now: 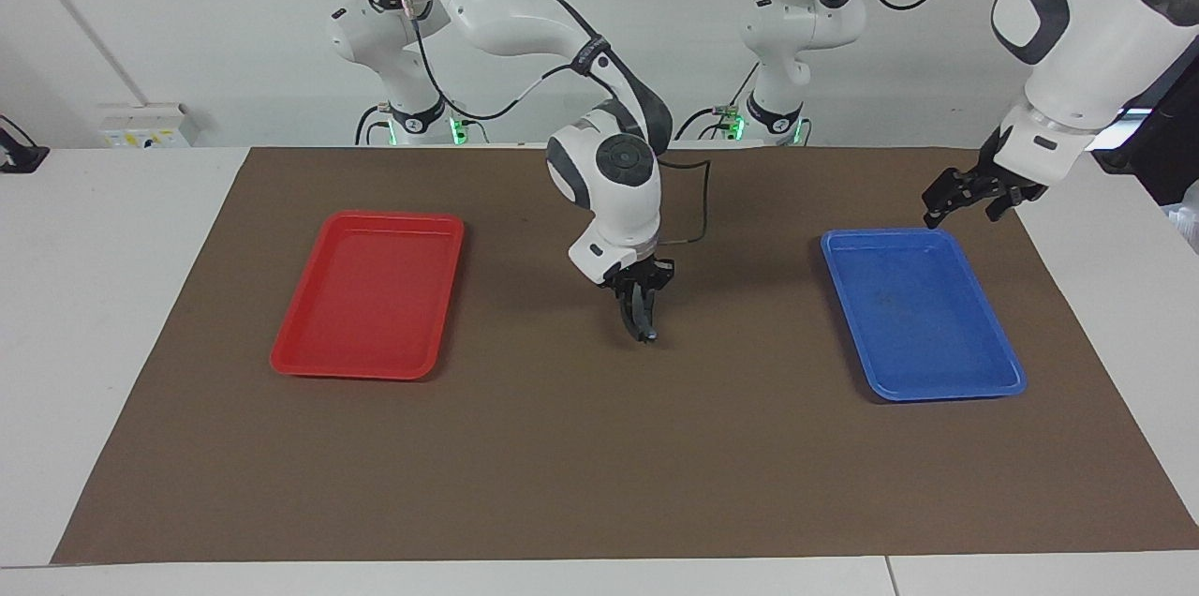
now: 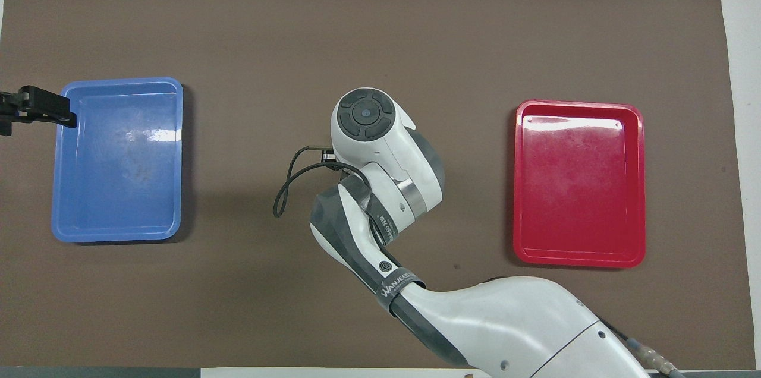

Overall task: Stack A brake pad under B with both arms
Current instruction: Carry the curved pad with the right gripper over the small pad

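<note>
I need to use my right gripper to set the curved brake pad down on top of the small brake pad (image 2: 354, 170) between the blue tray and the red tray.
My right gripper (image 1: 641, 313) points straight down over the middle of the brown mat, its tips close to the surface. Its fingers are shut on a dark piece seen edge-on, which is the curved B brake pad (image 1: 644, 326). In the overhead view the right arm's wrist (image 2: 380, 152) hides this gripper and the pad. My left gripper (image 1: 969, 195) hangs over the blue tray's outer side, toward the corner farther from the robots, and shows over the tray's edge in the overhead view (image 2: 41, 107). The small brake pad A does not show in any view.
A red tray (image 1: 309, 360) lies toward the right arm's end of the mat and a blue tray (image 1: 1002, 385) toward the left arm's end. Both show bare bottoms. A black cable (image 2: 285, 188) loops off the right wrist.
</note>
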